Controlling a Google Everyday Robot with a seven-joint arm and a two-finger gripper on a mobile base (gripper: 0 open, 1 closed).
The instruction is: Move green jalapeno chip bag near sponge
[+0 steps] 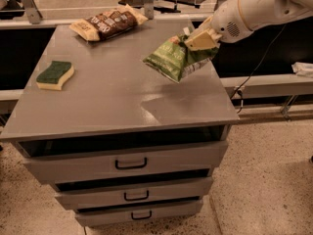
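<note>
My gripper will let go of the green jalapeno chip bag, which is to set it free between the sponge and the brown and tan chip bag [99, 55].
The green jalapeno chip bag [177, 58] hangs tilted in the air above the right part of the grey cabinet top [117, 97]. My gripper [196, 39] comes in from the upper right on a white arm and is shut on the bag's upper right end. The sponge [55, 74], dark green on top with pale yellow foam, lies flat near the cabinet top's left edge, well apart from the bag.
A brown and tan chip bag [107, 22] lies at the back of the top. Three drawers with dark handles [131, 164] front the cabinet. Metal rails and shelving run behind and to the right [264, 84]. A speckled floor lies below.
</note>
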